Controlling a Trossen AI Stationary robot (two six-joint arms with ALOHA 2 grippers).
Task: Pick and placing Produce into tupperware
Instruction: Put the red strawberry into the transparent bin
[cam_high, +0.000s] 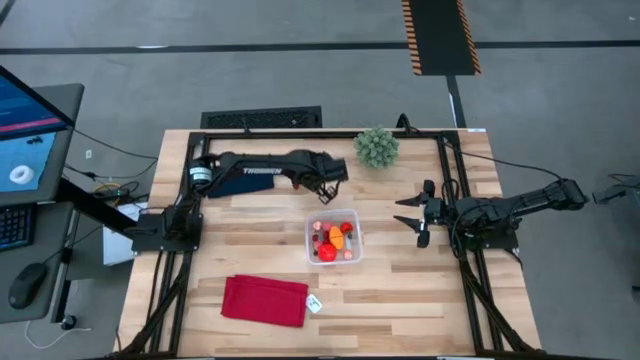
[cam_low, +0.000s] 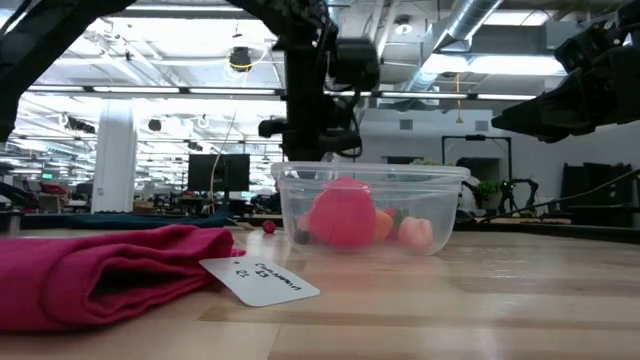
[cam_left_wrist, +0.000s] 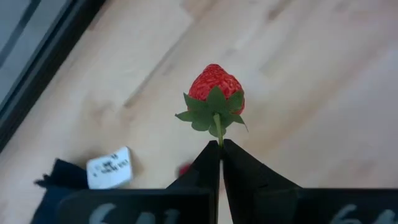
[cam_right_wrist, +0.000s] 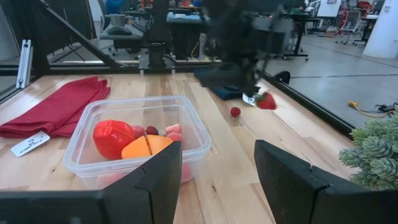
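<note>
Next, my left gripper lets go of the strawberry in the tupperware (cam_high: 320, 235), among the pink pieces next to the orange piece.
My left gripper (cam_left_wrist: 221, 144) is shut on a red toy strawberry (cam_left_wrist: 214, 93), above the table just beyond the tupperware's far side (cam_high: 323, 193). The right wrist view shows that strawberry (cam_right_wrist: 267, 101) too. The clear tupperware (cam_high: 335, 238) stands mid-table and holds several pieces of produce: a big red one (cam_right_wrist: 112, 138), an orange one (cam_right_wrist: 146, 147) and pink ones. One small red piece (cam_right_wrist: 235, 112) lies on the table beyond the container. My right gripper (cam_high: 415, 215) is open, hovering to the right of the tupperware (cam_right_wrist: 137, 143). My left gripper pinches the strawberry's thin green stem (cam_left_wrist: 219, 132) between its two fingertips. The leafy cap and the red body stick out past the fingers. In the right wrist view the strawberry is lifted clear of the table.
A red cloth (cam_high: 265, 300) with a white tag (cam_high: 314, 304) lies near the table's near edge. A navy cloth (cam_high: 245, 180) with its own tag (cam_left_wrist: 109, 167) lies under the left arm. A green spiky plant ball (cam_high: 377, 147) sits at the far edge. A black frame (cam_high: 445, 170) borders the table.
</note>
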